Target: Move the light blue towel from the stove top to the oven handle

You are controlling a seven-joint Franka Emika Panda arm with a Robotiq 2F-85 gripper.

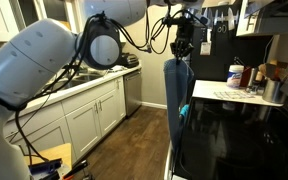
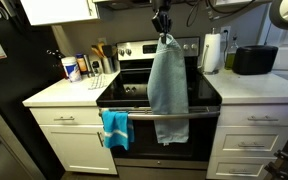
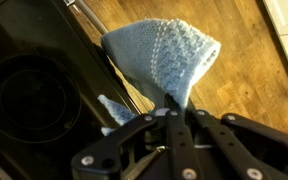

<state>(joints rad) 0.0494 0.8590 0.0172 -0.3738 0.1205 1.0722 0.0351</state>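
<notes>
The light blue towel, hanging above the stove's front now, will be released by my gripper, draped over the oven handle (image 3: 127,93) near the bright blue cloth.
The light blue towel (image 2: 168,78) hangs full length from my gripper (image 2: 163,38), which is shut on its top edge above the front of the stove. Its lower end hangs behind the oven handle (image 2: 199,113), a pale bar on the black oven front. In an exterior view the towel (image 1: 177,85) hangs beside the glossy black stove top (image 1: 234,130) under my gripper (image 1: 181,48). In the wrist view the towel (image 3: 169,55) falls away from my shut fingers (image 3: 177,112), with the stove top (image 3: 29,90) to the left.
A bright blue cloth (image 2: 115,127) hangs on the handle's left end. Bottles and utensils (image 2: 84,66) stand on the white counter beside the stove. A paper towel roll (image 2: 212,52) and a black appliance (image 2: 254,60) stand on the other counter. White cabinets (image 1: 84,120) line the wooden floor.
</notes>
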